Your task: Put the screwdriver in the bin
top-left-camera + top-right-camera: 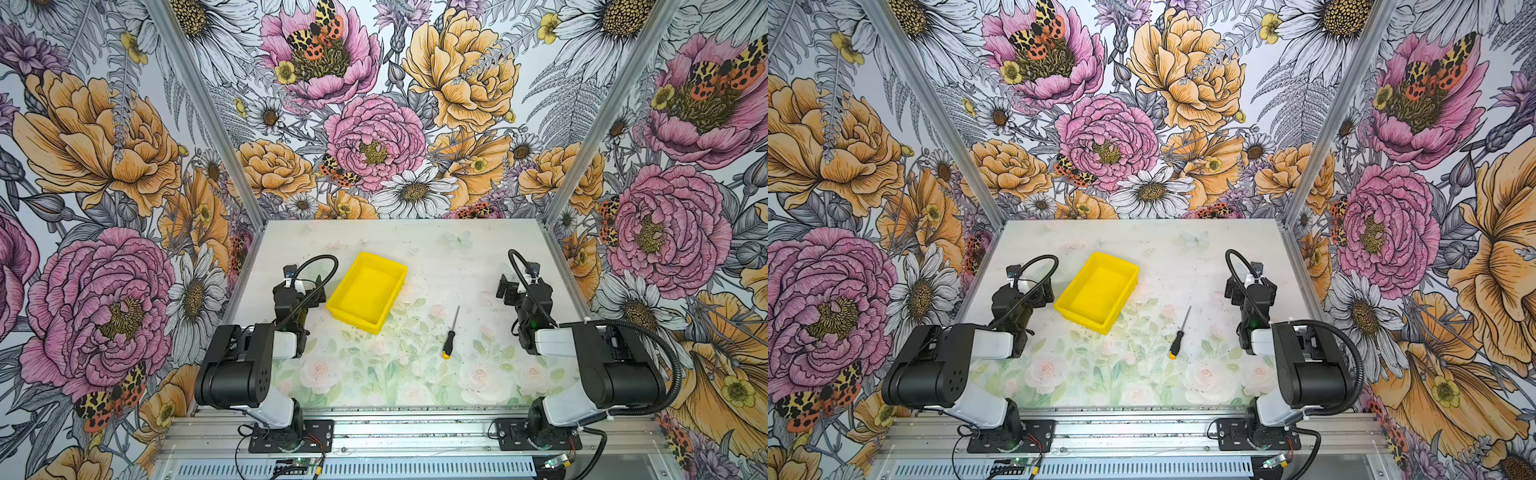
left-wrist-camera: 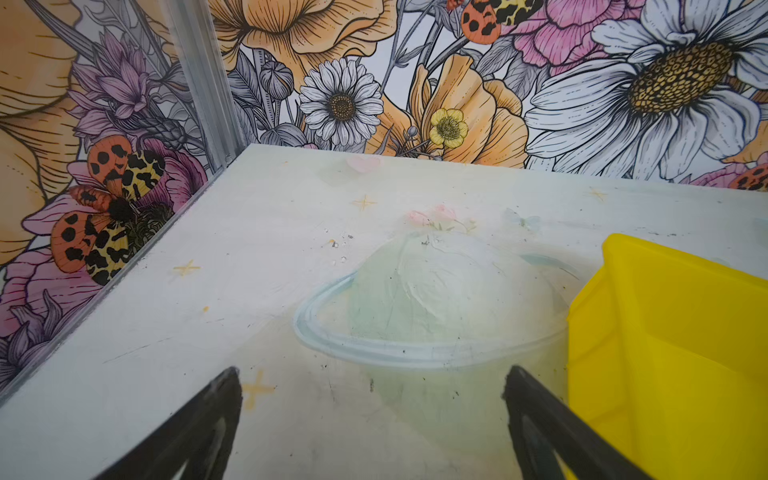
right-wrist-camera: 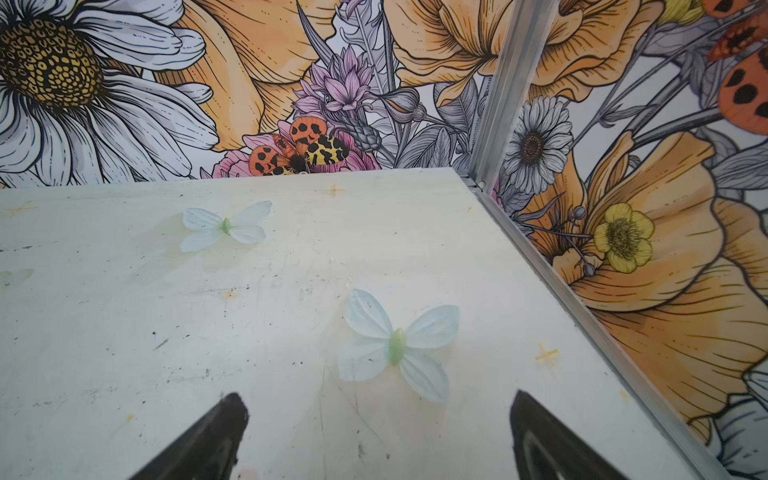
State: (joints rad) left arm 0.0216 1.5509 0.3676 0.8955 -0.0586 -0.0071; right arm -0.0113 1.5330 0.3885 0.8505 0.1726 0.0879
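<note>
Next, my right gripper grips the screwdriver's black handle (image 1: 450,339) near the handle's end away from its yellow cap, so that the screwdriver's thin metal part stays free.
The screwdriver (image 1: 450,333) (image 1: 1180,333) lies flat on the table mat, right of centre in both top views, its yellow-capped black handle towards the front and its thin shaft pointing to the back. The empty yellow bin (image 1: 367,291) (image 1: 1098,290) stands to its left and further back. My left gripper (image 1: 305,287) (image 1: 1034,289) (image 2: 374,374) is open just left of the bin (image 2: 673,353), nothing between its fingers. My right gripper (image 1: 523,283) (image 1: 1250,286) (image 3: 378,397) is open over bare table at the right, behind and to the right of the screwdriver, which the wrist views do not show.
Floral walls with aluminium corner posts (image 1: 253,216) (image 1: 548,216) close the table on three sides. A metal rail (image 1: 415,432) carrying both arm bases runs along the front edge. Printed butterflies (image 3: 397,345) mark the mat near the right gripper.
</note>
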